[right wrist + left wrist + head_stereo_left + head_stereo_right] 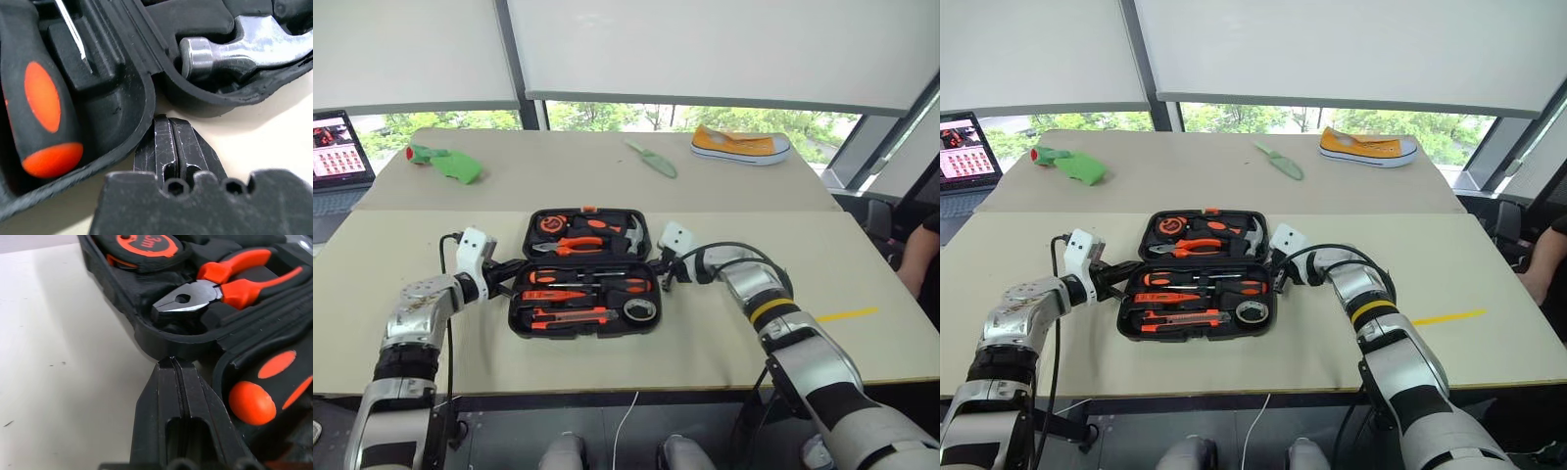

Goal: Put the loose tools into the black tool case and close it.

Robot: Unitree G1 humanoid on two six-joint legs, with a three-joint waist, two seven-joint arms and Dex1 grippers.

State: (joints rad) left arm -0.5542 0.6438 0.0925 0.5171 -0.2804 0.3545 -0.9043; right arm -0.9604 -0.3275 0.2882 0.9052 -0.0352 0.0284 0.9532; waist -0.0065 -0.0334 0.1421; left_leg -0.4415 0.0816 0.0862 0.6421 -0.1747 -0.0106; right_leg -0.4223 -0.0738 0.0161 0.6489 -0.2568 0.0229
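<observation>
The left gripper is shut at the seam between the case's halves, so it should open and grip the far half's rim (528, 243) by the pliers to close the case.
The black tool case (582, 334) lies open and flat on the near table. Its far half holds a tape measure (551, 224), pliers (573, 247) and a hammer (631, 235). The near half holds the orange-and-black screwdrivers (578, 280), a utility knife (573, 315) and a roll of tape (639, 310). My left gripper (514, 266) is shut and empty, its tip at the case's left edge where the two halves meet (172, 361). My right gripper (658, 277) is also shut and empty, its tip at the same joint on the right side (168, 120).
On the far table lie a pale green trowel-shaped tool (653, 159), a green object with a red end (445, 163) and a yellow shoe (741, 145). A laptop (337, 147) stands at far left. A person's arm (920, 257) shows at the right edge.
</observation>
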